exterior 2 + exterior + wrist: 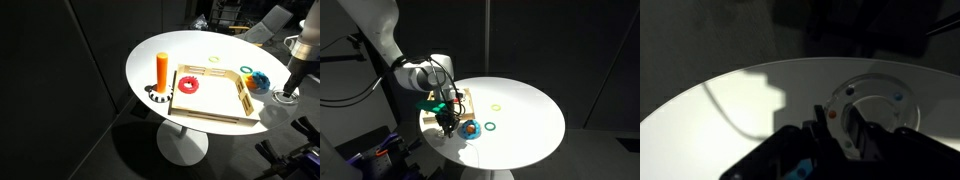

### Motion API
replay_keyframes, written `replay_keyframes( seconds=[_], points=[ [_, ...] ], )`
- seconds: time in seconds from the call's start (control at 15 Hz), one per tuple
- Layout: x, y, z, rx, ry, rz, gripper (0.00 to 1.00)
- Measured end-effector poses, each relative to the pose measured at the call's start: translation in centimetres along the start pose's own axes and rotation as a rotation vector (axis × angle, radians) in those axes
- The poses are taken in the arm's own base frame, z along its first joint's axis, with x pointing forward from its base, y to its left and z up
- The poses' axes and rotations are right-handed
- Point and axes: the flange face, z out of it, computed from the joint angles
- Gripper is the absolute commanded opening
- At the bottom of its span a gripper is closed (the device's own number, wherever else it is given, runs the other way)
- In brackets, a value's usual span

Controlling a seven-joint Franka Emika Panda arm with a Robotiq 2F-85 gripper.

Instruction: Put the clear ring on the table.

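Note:
My gripper is going to let go of the clear ring on the bare tabletop (446, 141) (866, 95) between the blue ring and the edge of the table.
The clear ring (880, 100), transparent with small red and blue dots on its rim, fills the right of the wrist view just above the white table (730, 105). My gripper (841, 126) has one finger on each side of the ring's near rim and is shut on it. In both exterior views the gripper (446, 120) (289, 88) is low over the table's edge (535, 110) (150, 55), beside the wooden tray with raised sides (210, 100). The ring shows faintly under the gripper (285, 97). I cannot tell whether the ring touches the table top.
An orange peg stands beside the tray and a red ring (188, 84) lies in the tray. A blue ring (259, 80) lies by the tray's corner near the gripper. A yellow ring (496, 106) and a green ring (491, 126) lie on the table.

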Motion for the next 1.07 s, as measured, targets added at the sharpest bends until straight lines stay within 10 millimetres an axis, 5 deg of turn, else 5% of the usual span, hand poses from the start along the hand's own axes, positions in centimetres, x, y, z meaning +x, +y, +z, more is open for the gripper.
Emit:
replay_keyframes(
  seconds=[0.47,0.6,0.8,1.07],
  points=[
    [-0.3,-0.6,2.6,0.009,-0.043,0.010,0.12],
    [-0.4,-0.7,3.0,0.011,-0.052,0.008,0.52],
    [-0.5,-0.8,3.5,0.013,-0.062,0.006,0.63],
    [-0.5,-0.9,3.4,0.014,-0.062,0.005,0.95]
  ],
)
